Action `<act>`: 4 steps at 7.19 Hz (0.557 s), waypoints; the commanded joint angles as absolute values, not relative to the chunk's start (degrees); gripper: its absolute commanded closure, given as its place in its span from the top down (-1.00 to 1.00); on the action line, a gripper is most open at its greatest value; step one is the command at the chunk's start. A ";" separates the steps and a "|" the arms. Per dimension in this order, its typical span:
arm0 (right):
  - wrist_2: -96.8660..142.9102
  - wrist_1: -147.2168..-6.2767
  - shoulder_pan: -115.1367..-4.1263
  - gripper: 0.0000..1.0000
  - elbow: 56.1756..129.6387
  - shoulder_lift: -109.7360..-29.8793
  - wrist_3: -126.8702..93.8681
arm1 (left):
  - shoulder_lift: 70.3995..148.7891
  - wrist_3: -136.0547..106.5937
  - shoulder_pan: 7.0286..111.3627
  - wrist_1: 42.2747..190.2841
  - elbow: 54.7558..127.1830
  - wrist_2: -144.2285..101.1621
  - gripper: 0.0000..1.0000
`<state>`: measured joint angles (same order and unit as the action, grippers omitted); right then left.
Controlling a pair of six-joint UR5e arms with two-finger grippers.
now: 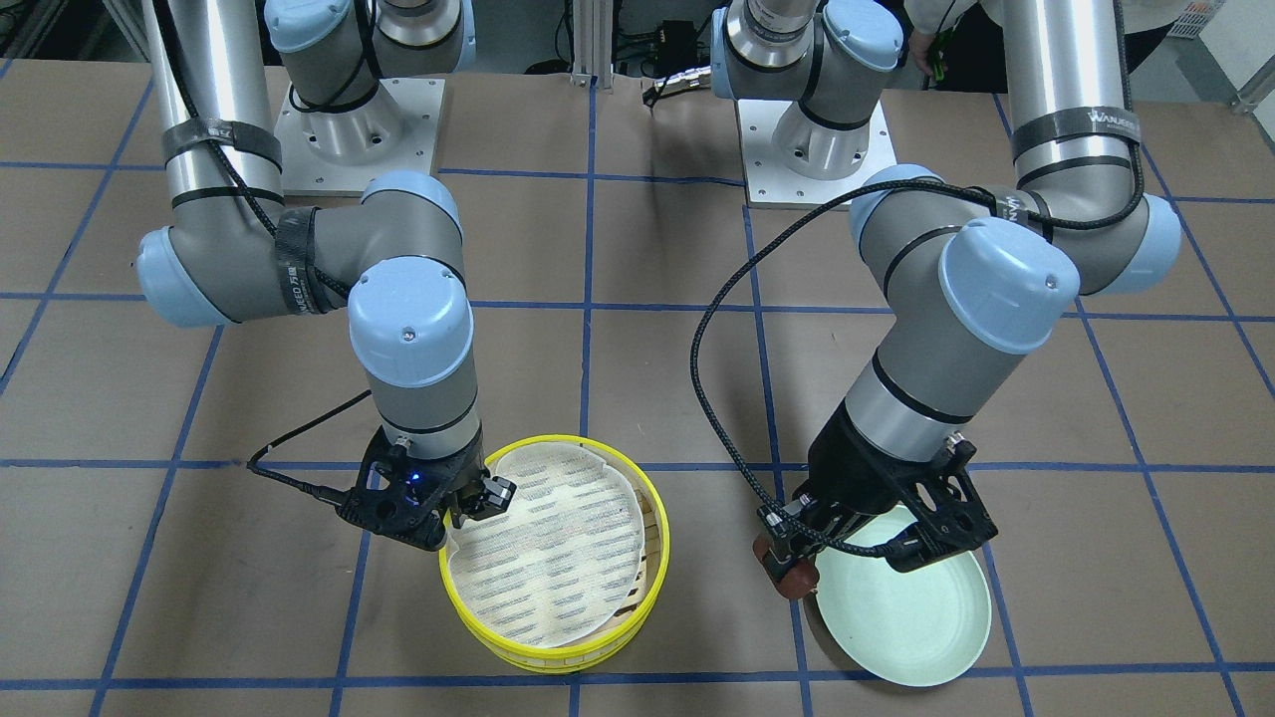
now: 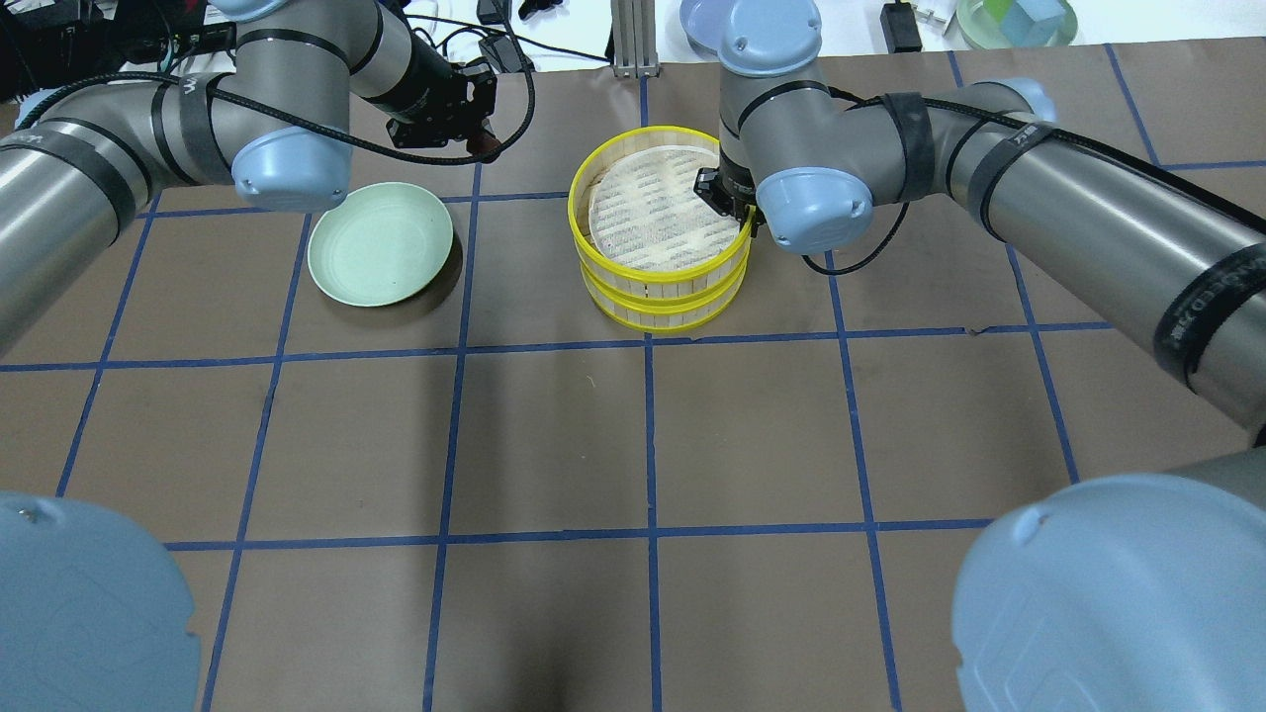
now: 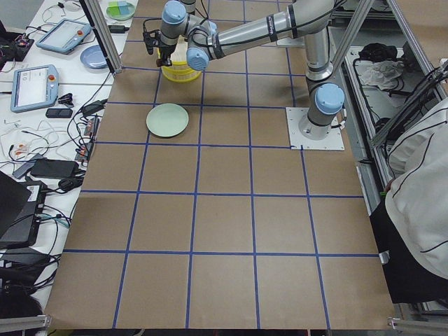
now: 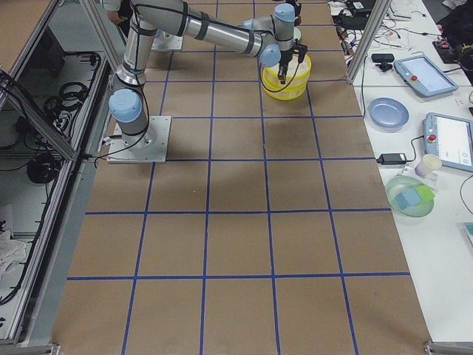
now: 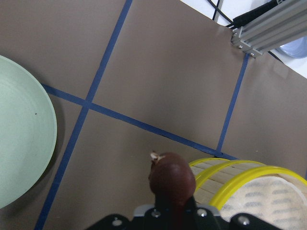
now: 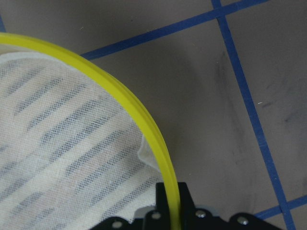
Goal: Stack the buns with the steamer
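Observation:
I should let go of the reddish-brown bun with my left gripper on the top level's white liner (image 1: 541, 599), toward the rim farthest from my arms.
Two steamer tiers stand stacked mid-table; the top tier (image 2: 661, 213) sits on the lower tier (image 2: 663, 307), slightly offset, and its white liner (image 1: 548, 548) is bare. My right gripper (image 1: 468, 503) is shut on the top tier's yellow rim (image 6: 139, 120), one finger inside and one outside. My left gripper (image 1: 787, 563) is shut on the dark reddish-brown bun (image 5: 171, 177) and holds it above the table between the steamer and the pale green plate (image 1: 916, 617). The bun also shows in the front view (image 1: 794, 580). The cream-white bun is not in view.
The green plate (image 2: 381, 242) is empty and lies left of the steamer in the overhead view. Bowls, tablets and cables lie on the white bench beyond the table's far edge (image 2: 1009, 20). Brown table surface (image 2: 643, 445) spreads in front of the steamer.

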<state>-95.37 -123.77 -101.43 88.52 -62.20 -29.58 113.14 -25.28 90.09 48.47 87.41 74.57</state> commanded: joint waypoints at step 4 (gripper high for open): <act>-95.28 -123.40 -101.60 -0.22 89.21 -62.31 -30.58 | 113.03 -29.51 92.27 48.43 86.48 72.95 -1.00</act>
<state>-95.44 -123.69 -101.50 89.08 -62.07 -29.96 112.94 -27.82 91.05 48.43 86.52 72.98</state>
